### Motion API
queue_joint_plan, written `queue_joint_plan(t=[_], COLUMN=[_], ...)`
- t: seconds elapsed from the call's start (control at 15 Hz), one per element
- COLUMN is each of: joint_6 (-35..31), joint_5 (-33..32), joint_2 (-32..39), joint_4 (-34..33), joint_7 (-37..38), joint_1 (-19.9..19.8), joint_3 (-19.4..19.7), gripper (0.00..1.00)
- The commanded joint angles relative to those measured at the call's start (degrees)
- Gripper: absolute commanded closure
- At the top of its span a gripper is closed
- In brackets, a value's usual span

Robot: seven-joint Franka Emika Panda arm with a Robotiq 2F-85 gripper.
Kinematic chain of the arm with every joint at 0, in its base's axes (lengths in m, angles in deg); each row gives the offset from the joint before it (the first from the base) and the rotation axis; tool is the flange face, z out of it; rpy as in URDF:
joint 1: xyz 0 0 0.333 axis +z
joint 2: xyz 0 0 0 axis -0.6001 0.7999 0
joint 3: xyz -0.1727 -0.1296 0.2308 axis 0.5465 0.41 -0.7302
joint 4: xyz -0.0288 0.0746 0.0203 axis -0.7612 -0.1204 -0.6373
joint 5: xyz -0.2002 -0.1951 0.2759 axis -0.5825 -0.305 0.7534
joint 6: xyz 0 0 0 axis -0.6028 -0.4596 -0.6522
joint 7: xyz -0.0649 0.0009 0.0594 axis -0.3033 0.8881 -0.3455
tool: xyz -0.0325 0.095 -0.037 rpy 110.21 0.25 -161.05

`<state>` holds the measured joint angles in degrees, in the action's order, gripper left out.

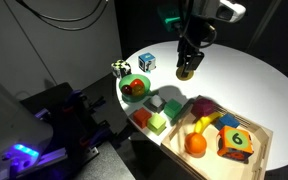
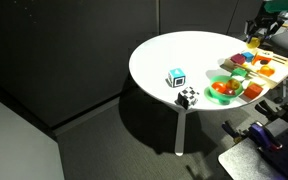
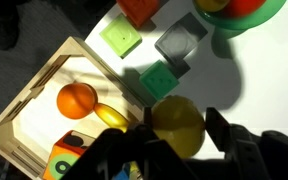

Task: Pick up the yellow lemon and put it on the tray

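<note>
My gripper is going to release the yellow lemon on the banana [image 1: 198,122] [image 3: 118,117] next to the orange fruit in the tray.
My gripper [image 3: 180,122] is shut on the yellow lemon [image 3: 174,128], which sits between the two black fingers in the wrist view. In an exterior view the gripper [image 1: 188,70] hangs above the white table, behind the tray's far left corner, with the lemon [image 1: 187,73] at its tips. The light-wood tray [image 1: 244,117] lies at the table's edge. In the wrist view its rim [image 3: 34,85] is at the left, beside the lemon and not under it.
The tray holds an orange fruit [image 3: 76,100], a banana [image 3: 109,117] and a numbered block [image 1: 236,141]. Green and grey blocks [image 3: 156,82] lie beside the tray. A green bowl [image 1: 134,87] with fruit and two small cubes [image 1: 145,62] stand further off.
</note>
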<state>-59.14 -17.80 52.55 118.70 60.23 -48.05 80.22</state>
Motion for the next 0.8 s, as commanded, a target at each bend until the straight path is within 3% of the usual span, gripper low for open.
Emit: queue_joint_plan(t=[0.0, 0.73], joint_6=[-1.7, -6.1], joint_5=[1.1, -0.4], joint_2=[3.0, 11.7], joint_4=[-2.4, -6.3], joint_7=[-1.1, 1.0], joint_1=[-1.2, -1.7], joint_3=[1.1, 3.6], gripper=[0.69, 0.69])
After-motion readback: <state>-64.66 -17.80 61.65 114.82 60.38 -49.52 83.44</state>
